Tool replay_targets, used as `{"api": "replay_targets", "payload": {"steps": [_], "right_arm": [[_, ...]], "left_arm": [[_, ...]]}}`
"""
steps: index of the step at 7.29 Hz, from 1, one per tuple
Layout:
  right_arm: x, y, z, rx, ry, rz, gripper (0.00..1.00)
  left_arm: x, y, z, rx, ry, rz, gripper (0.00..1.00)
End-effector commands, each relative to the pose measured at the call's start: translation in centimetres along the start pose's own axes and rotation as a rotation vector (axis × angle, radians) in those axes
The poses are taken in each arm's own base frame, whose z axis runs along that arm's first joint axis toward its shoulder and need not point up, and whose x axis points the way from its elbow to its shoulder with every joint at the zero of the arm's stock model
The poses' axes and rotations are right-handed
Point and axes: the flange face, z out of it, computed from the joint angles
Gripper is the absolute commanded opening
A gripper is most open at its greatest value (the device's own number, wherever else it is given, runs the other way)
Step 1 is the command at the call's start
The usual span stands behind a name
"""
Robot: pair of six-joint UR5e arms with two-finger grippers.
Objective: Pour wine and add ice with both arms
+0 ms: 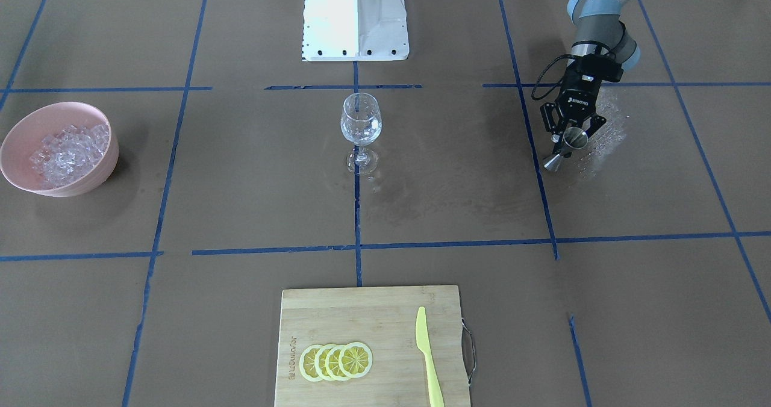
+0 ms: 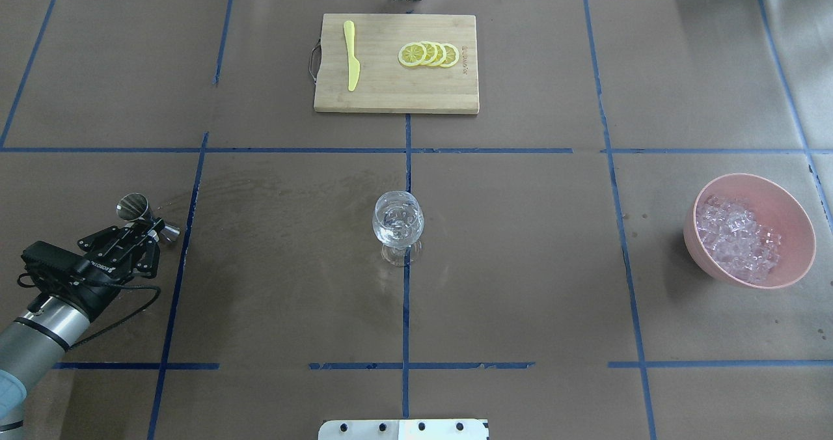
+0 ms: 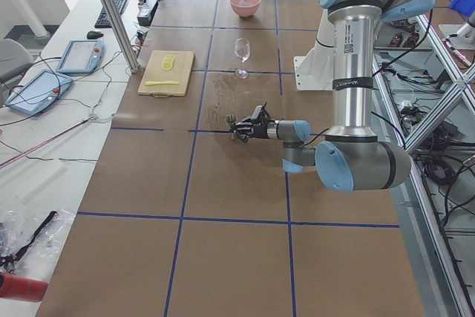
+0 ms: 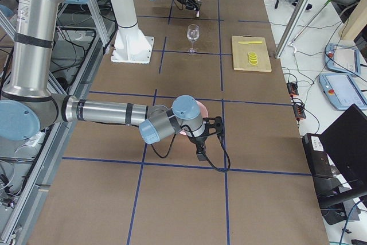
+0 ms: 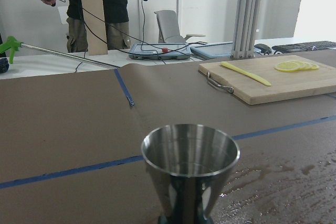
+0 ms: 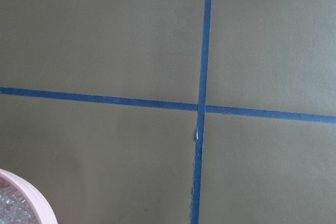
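Observation:
I should use my left gripper to set the steel jigger down on the blue tape line [image 1: 541, 159] that is beside the wet patch.
My left gripper [image 1: 569, 145] is shut on the waist of an upright steel jigger [image 1: 572, 137] at the table's left side; both also show in the overhead view [image 2: 154, 227], the jigger [image 2: 135, 206] beside a wet patch. In the left wrist view the jigger [image 5: 190, 156] shows bare steel inside; the wine is not visible. A clear wine glass [image 1: 361, 118] [image 2: 397, 222] stands at the centre. The ice [image 1: 69, 151] [image 2: 738, 238] fills a pink bowl [image 1: 90, 178] [image 2: 755, 176] on the right. My right gripper [image 4: 202, 152] hangs beside the bowl; it is open.
A wooden cutting board [image 1: 361, 316] [image 2: 390, 95] at the far edge carries lemon slices [image 1: 336, 360] and a yellow knife [image 1: 429, 359]. The white pedestal [image 1: 355, 15] stands at the near edge. The right wrist view shows the bowl's rim [image 6: 37, 198] beside blue tape lines.

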Motion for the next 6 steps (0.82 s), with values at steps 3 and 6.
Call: {"api": "replay_targets", "payload": {"steps": [3, 6], "right_arm": [[0.0, 0.0, 0.0, 0.000, 0.000, 0.000, 1.00], [0.1, 0.0, 0.1, -0.001, 0.000, 0.001, 1.00]], "left_arm": [[0.7, 0.5, -0.3, -0.016, 0.019, 0.002, 0.00], [1.4, 1.0, -0.5, -0.039, 0.046, -0.001, 0.00]]}}
